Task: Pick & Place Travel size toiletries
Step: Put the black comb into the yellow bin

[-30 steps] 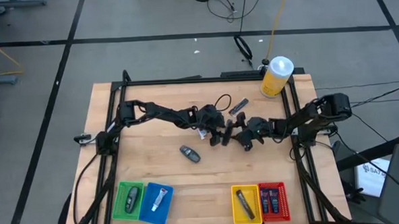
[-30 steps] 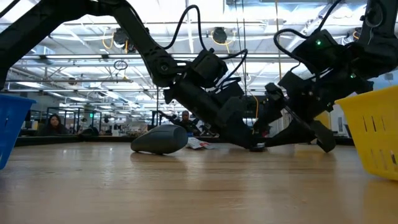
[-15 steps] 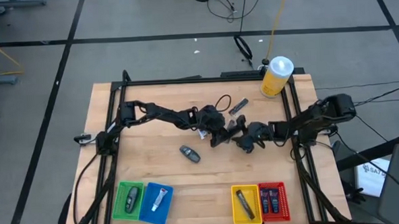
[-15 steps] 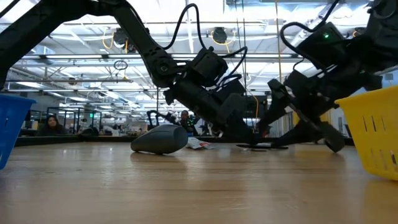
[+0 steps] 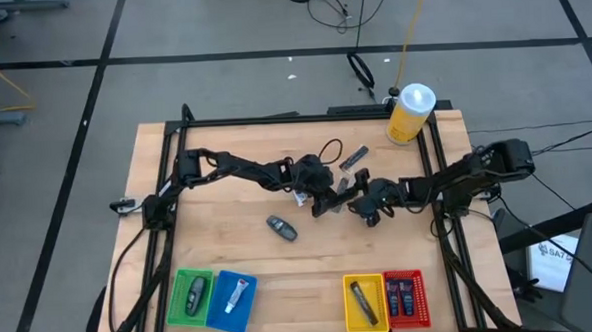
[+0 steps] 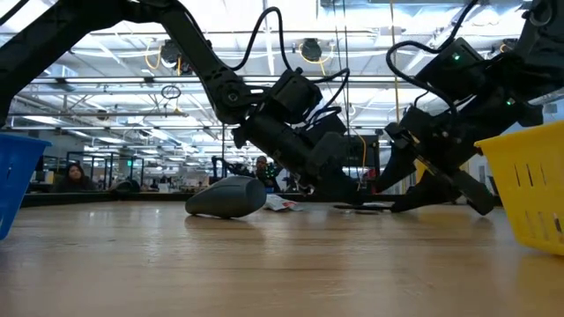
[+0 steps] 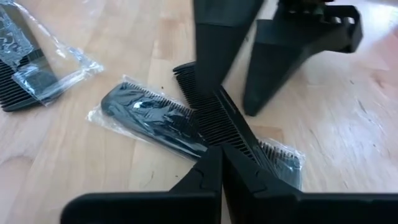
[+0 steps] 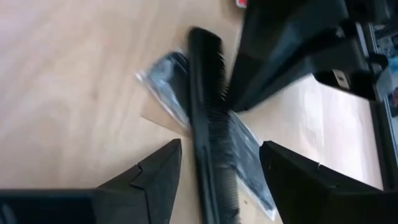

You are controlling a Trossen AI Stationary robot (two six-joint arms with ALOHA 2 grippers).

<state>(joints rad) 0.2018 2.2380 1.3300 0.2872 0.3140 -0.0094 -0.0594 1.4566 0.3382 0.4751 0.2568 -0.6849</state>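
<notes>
Neither comb is in my right gripper's grip yet; its open fingers should next pinch only the unwrapped comb [image 8: 219, 190] and leave the wrapped one on the table.
A bare black comb [image 7: 205, 106] lies slantwise over a comb in a clear wrapper [image 7: 143, 115] at the table's middle. My left gripper [image 5: 328, 202] is shut on the bare comb. My right gripper [image 5: 363, 206] is open just right of it. Its two fingers [image 8: 155, 177] stand on either side of the same comb [image 8: 205, 81] without plainly touching it. A dark grey oval bottle [image 5: 282, 228] lies on its side nearer the front, untouched; it also shows in the low view [image 6: 227, 196]. My left gripper pinches the bare comb [image 7: 229, 134] between its two shut fingertips, some way along its length, away from the free end [image 7: 181, 70]. The fingers come slanting down from the table's left. The comb lies low over the wrapped comb; whether it is lifted clear, I cannot tell.
Another wrapped comb [image 7: 31, 68] lies beyond. Green [image 5: 192, 296], blue [image 5: 232, 296], yellow [image 5: 364, 301] and red [image 5: 405, 297] bins stand along the near edge, each with an item. A large yellow bottle [image 5: 409, 113] stands at the far right corner.
My right gripper has drawn back a little toward the table's right edge. My left gripper and the combs have stayed where they were.
</notes>
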